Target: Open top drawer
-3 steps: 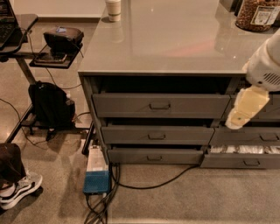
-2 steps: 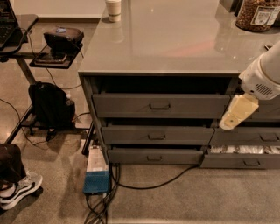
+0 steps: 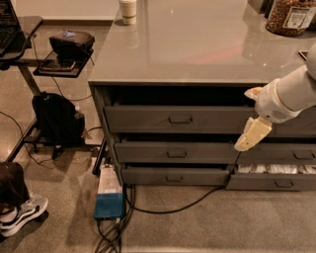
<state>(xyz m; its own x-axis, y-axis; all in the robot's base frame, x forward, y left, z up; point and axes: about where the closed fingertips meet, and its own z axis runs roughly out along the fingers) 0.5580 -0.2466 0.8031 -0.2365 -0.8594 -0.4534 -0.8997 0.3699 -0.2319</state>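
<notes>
I will close my gripper on the upper edge (image 3: 210, 106) of the top drawer, between that drawer's handle and the end of the drawer that is nearest my arm.
The top drawer (image 3: 148, 120) is the wide grey front just under the countertop (image 3: 197, 44), with a small pull handle (image 3: 180, 119) at its centre and a dark gap above it. Below it are two shallower grey drawers (image 3: 170, 153), each set slightly further back. My gripper (image 3: 251, 134), cream-coloured on a white arm (image 3: 291, 96) coming in from the right, hangs in front of the top drawer's right end. It points down and left, well to the right of the handle and not touching it.
A paper cup (image 3: 128, 10) and a jar (image 3: 291, 17) stand on the countertop. A lower right drawer (image 3: 276, 175) is open with pale items inside. On the floor lie a blue-and-white box (image 3: 109, 195) with cables, a backpack (image 3: 58, 117), a side desk (image 3: 29, 29) and a shoe (image 3: 22, 215).
My gripper and arm have moved left and slightly down across the cabinet front, closer to the top drawer's handle. The drawers have not moved.
</notes>
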